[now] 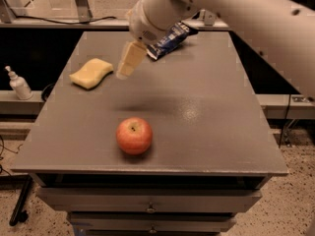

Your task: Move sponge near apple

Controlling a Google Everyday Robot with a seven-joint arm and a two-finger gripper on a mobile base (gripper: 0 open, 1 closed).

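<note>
I should grip the far end (102,68) of the pale yellow sponge, toward the blue and white snack bag.
The pale yellow sponge (91,73) lies on the grey table (206,127) at its back left. The red-orange apple (134,135) sits near the table's front, left of centre. My gripper (124,73) hangs from the white arm above the table, just right of the sponge and a short way above the surface, empty. It is well behind the apple.
A blue and white snack bag (170,39) lies at the back of the table, behind the gripper. A white pump bottle (18,83) stands on a ledge left of the table. Drawers sit below the table's front edge.
</note>
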